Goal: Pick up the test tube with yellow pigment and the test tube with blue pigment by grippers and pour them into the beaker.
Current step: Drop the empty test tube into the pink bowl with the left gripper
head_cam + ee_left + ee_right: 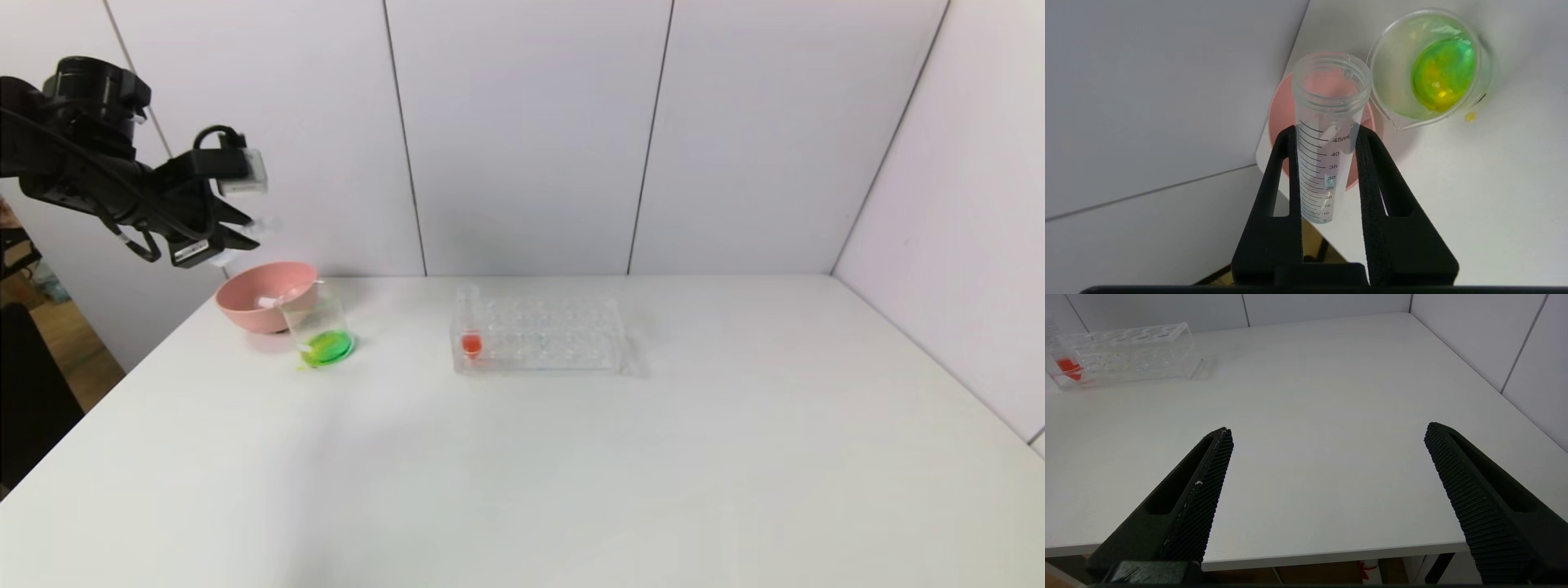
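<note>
Next, my left gripper lets go of the empty test tube inside the pink bowl (pixel 272 286) (pixel 1325 123), next to the other clear tube.
My left gripper (pixel 249 230) is shut on a clear graduated test tube (pixel 1329 122), held up over the pink bowl (pixel 261 298) at the table's far left. The tube is empty but for a faint blue trace, and its open mouth points up, away from the bowl (pixel 1280 110). The beaker (pixel 322 331) stands beside the bowl and holds green liquid; it also shows in the left wrist view (pixel 1429 69). No tube with yellow liquid is in view. Another clear tube (pixel 273 300) seems to lie in the bowl. My right gripper (pixel 1329 428) is open and empty over the table's near edge.
A clear tube rack (pixel 539 335) stands mid-table with one tube of red-orange liquid (pixel 470 331) at its left end; both show in the right wrist view, the rack (pixel 1126 351) and that tube (pixel 1067 367). A yellow drop (pixel 1470 117) lies by the beaker.
</note>
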`<state>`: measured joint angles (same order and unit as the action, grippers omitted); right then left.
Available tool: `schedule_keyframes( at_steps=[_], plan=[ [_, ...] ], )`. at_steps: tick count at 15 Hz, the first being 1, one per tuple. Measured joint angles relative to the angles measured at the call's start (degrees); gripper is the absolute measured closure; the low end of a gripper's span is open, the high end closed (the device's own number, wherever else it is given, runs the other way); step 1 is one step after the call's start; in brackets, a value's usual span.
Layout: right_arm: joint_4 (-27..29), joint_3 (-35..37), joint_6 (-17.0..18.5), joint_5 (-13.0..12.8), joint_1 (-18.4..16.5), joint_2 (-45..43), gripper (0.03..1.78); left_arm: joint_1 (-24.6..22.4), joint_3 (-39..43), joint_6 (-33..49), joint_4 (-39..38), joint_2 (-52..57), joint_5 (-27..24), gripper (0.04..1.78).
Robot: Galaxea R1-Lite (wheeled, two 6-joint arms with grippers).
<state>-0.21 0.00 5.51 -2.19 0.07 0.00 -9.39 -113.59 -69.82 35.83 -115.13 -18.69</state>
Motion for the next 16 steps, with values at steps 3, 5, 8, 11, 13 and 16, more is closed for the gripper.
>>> schedule_keyframes(
  at_steps=[3, 5, 8, 11, 13, 16],
  plan=[
    [0.00, 0.00, 0.00, 0.00, 0.02, 0.00, 0.10, -1.91, 0.67, 21.22, -3.25, 1.13, -8.77, 1.40],
    [0.00, 0.00, 0.00, 0.00, 0.00, 0.00, 0.10, -3.36, 2.16, 34.60, -9.59, 1.29, -15.02, 1.40],
    [0.00, 0.00, -0.02, 0.00, -0.02, 0.00, 0.10, -5.49, 8.44, 51.05, -25.61, 0.85, -17.27, 1.40],
    [0.05, 0.00, -0.02, 0.02, 0.02, 0.00, 0.10, -7.61, 17.20, 59.89, -42.83, -1.07, -16.86, 1.40],
    [0.00, 0.00, -0.02, 0.00, 0.00, 0.00, 0.10, -8.61, 20.30, 60.32, -50.30, -3.40, -16.66, 1.40],
    [0.00, 0.00, 0.00, 0.00, 0.00, 0.00, 0.10, -8.94, 21.81, 60.22, -53.71, -6.45, -16.55, 1.40]
  ],
)
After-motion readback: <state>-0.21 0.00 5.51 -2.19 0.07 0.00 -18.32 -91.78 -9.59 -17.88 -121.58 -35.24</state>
